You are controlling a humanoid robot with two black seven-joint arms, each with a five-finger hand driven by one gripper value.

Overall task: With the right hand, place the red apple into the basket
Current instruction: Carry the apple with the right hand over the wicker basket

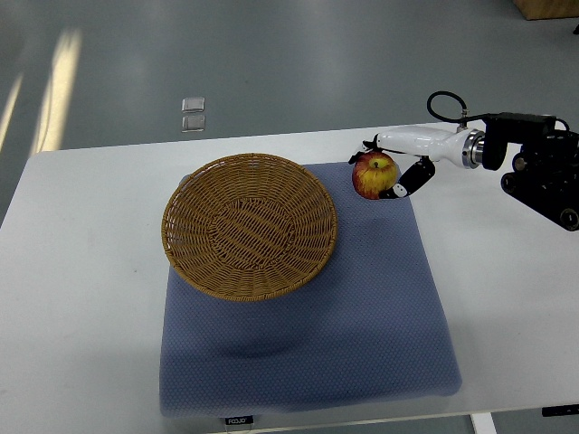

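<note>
The robot's right gripper should release the red apple near the middle of the round wicker basket's woven bottom (262, 215).
A red and yellow apple (372, 175) is at the far right corner of the blue mat (362, 307). My right hand (398, 165) comes in from the right edge and its fingers are curled around the apple, a white finger over its top and a black-tipped finger (398, 191) under its right side. I cannot tell whether the apple rests on the mat or is lifted. A round wicker basket (250, 224) sits on the mat to the left of the apple, a short gap away, with nothing in it. The left arm does not show.
The mat lies on a white table (81, 298). The right arm's black wrist and cable (534, 163) stretch over the table's right side. Grey floor with a small floor plate (193, 115) lies beyond the far edge.
</note>
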